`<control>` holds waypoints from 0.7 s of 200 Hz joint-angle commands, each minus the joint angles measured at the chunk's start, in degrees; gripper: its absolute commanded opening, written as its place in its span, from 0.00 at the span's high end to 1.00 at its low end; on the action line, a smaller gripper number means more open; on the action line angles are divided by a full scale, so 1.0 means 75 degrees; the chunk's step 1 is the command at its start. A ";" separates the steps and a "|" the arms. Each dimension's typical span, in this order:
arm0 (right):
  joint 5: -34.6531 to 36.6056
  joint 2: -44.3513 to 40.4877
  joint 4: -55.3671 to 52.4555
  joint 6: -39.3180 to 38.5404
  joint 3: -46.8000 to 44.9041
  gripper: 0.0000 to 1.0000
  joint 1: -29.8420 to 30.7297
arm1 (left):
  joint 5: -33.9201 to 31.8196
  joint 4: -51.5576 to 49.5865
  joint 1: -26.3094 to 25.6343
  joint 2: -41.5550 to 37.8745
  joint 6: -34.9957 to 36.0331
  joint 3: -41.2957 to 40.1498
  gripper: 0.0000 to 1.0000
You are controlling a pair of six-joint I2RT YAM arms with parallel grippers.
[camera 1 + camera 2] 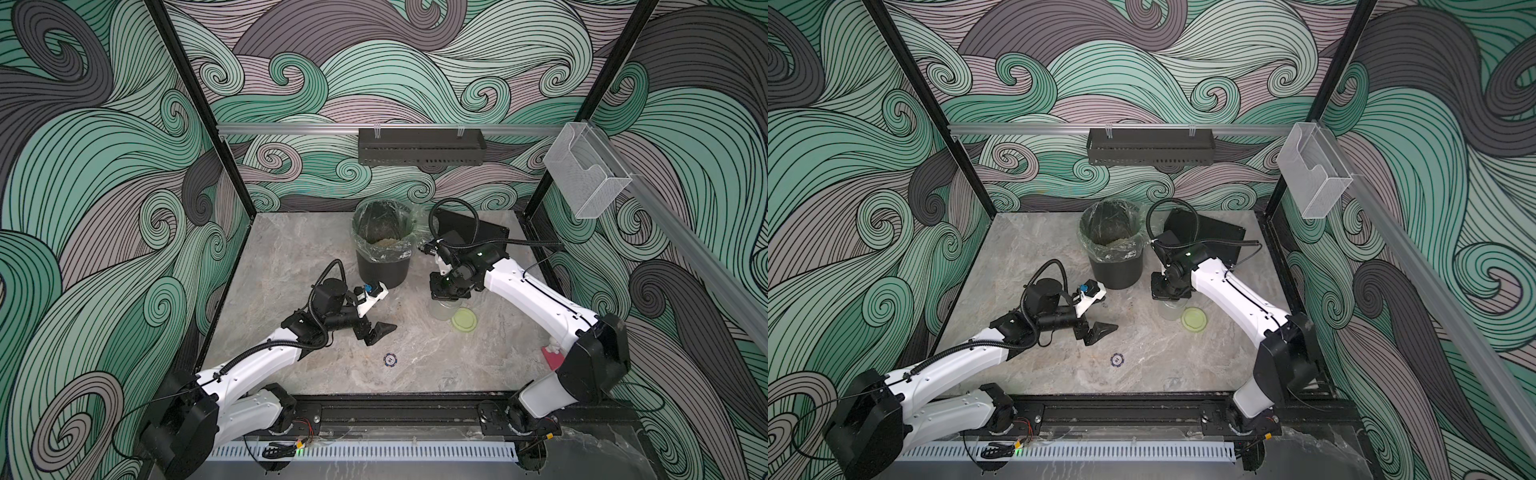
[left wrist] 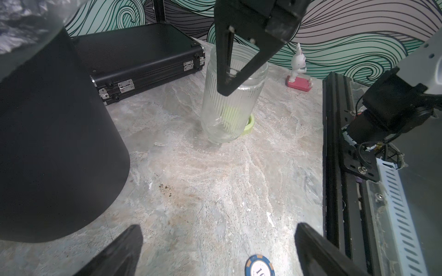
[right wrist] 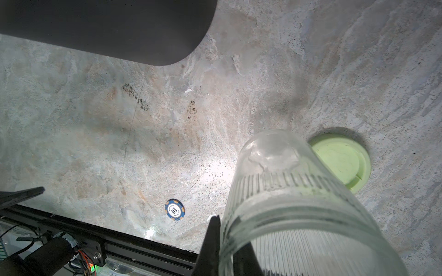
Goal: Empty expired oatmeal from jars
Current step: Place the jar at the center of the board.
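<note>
Next, my right gripper sets the glass jar down upright on the table (image 1: pixel 441 320) (image 3: pixel 278 154) close beside the pale yellow-green lid. The jar's base is still a little above the table top now.
The clear ribbed glass jar (image 1: pixel 441 311) (image 1: pixel 1168 311) (image 2: pixel 229 107) (image 3: pixel 287 191) is held upright and empty, its base still a little above the table top. My right gripper (image 2: pixel 228 80) (image 3: pixel 227 248) comes down from above and is shut on the jar's rim, one finger inside and one outside. The pale yellow-green lid (image 1: pixel 464 321) (image 1: pixel 1194 319) (image 3: pixel 339 162) lies flat on the table right beside the jar. The oatmeal (image 1: pixel 384 242) lies in the bottom of the black bin (image 1: pixel 382 270) (image 1: pixel 1116 270) lined with clear plastic. My left gripper (image 1: pixel 390 309) (image 1: pixel 1109 309) (image 2: pixel 218 239) is open and holds nothing, in front of the bin.
A black case (image 1: pixel 478 232) (image 2: pixel 143 55) lies at the back right, behind the right arm. A blue poker chip (image 1: pixel 390 359) (image 3: pixel 174 209) lies near the front middle. A small rabbit figure on a pink base (image 2: pixel 299 69) stands by the right edge. The bin is close to both grippers.
</note>
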 commanded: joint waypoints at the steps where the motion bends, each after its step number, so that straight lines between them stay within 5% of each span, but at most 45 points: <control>1: 0.0260 0.0019 0.0220 -0.0019 -0.0037 1.00 0.0019 | -0.0076 0.0198 -0.0062 0.0033 0.0135 0.0052 0.01; 140: 0.0156 0.0686 0.0399 -0.0085 -0.0295 0.97 0.0200 | -0.0286 0.0083 -0.0062 0.0233 -0.0031 0.0118 0.01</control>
